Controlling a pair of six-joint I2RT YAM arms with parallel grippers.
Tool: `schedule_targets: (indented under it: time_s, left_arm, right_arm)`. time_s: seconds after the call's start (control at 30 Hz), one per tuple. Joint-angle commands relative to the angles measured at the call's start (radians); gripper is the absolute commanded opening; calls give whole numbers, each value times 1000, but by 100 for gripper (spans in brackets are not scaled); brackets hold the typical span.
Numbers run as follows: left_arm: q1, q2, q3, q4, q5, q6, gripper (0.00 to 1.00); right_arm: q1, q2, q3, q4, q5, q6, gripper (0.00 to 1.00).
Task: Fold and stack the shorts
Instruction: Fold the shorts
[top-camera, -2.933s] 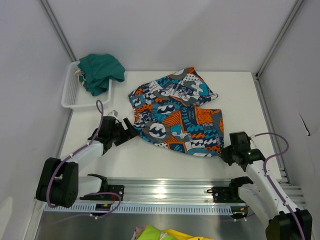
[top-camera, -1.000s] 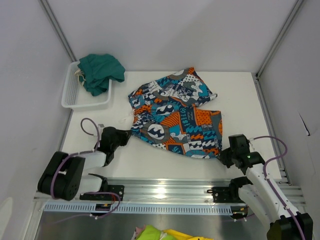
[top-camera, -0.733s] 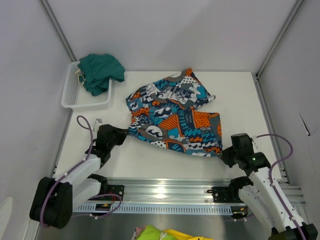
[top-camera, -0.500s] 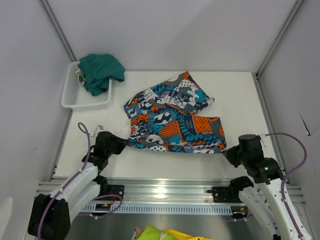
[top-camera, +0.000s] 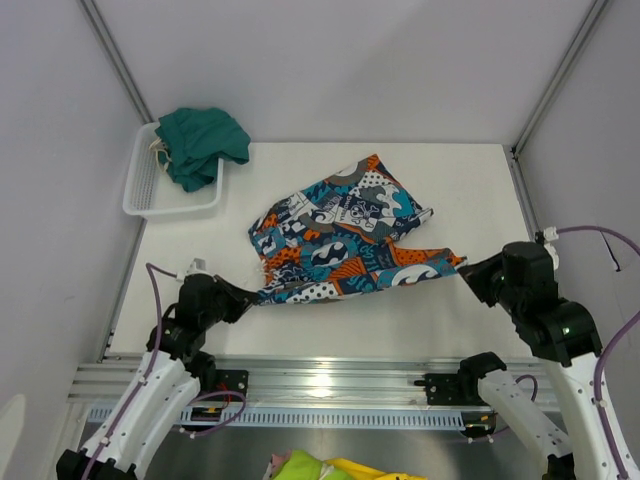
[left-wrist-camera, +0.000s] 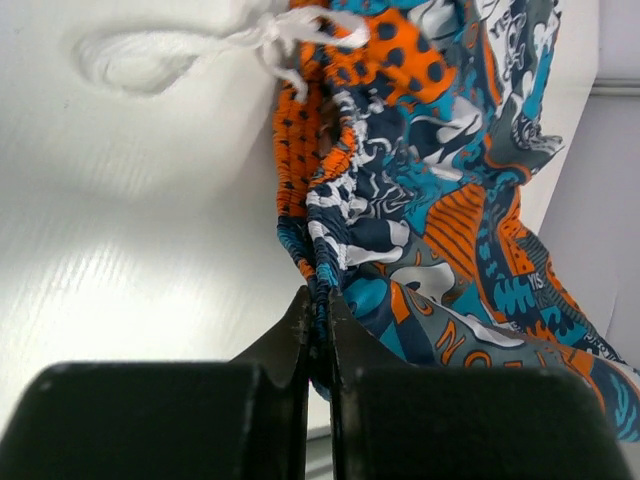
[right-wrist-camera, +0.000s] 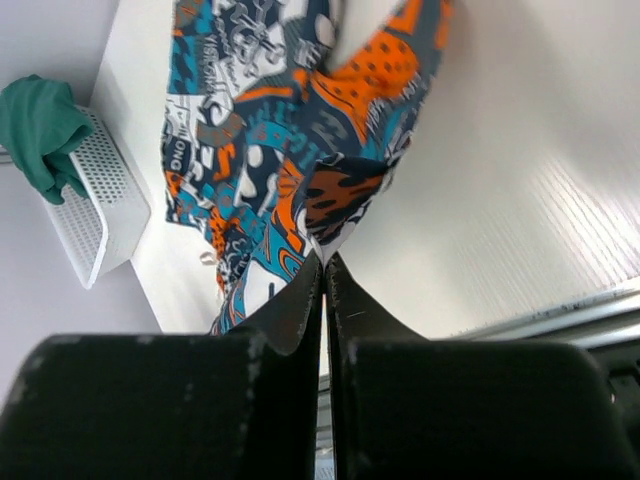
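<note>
My left gripper is going to put the patchwork shorts' waistband corner down close beside the white basket's near corner (top-camera: 238, 209).
The patchwork shorts (top-camera: 340, 235) lie mid-table, their near edge lifted and stretched between both grippers. My left gripper (top-camera: 245, 293) is shut on the waistband corner (left-wrist-camera: 318, 275), next to the white drawstring (left-wrist-camera: 275, 30). At the other end, my right gripper (top-camera: 463, 268) is shut on a hem corner (right-wrist-camera: 325, 235) of the same shorts (right-wrist-camera: 270, 130), which hang away from it toward the table. The plain dark teal shorts (top-camera: 203, 140) sit bunched in the white basket (top-camera: 150, 200) at the back left, also in the right wrist view (right-wrist-camera: 35, 120).
The white mesh basket (right-wrist-camera: 95, 215) stands against the left wall. A metal rail (top-camera: 320, 385) runs along the table's near edge, with yellow-green cloth (top-camera: 310, 468) below it. Frame posts rise at the back corners.
Both grippers have risen and drawn apart, the left closing on the shorts and the right keeping its grip. The shorts' near edge has lifted off the table and pulled taut, and the far part still lies spread out on the table.
</note>
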Motion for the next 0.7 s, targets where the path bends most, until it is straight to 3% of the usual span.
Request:
schedule_targets:
  time_s: [0.0, 0.33, 0.67]
  left_arm:
    - [4, 30, 154, -147, -72, 39, 0]
    - [6, 287, 447, -271, -190, 33, 0]
    - [47, 379, 512, -216, -229, 0, 0]
  right_arm:
    - [-4, 84, 125, 147, 100, -118, 0]
    - [-4, 340, 319, 416, 22, -289, 0]
    - [-23, 617, 487, 546, -34, -374, 0]
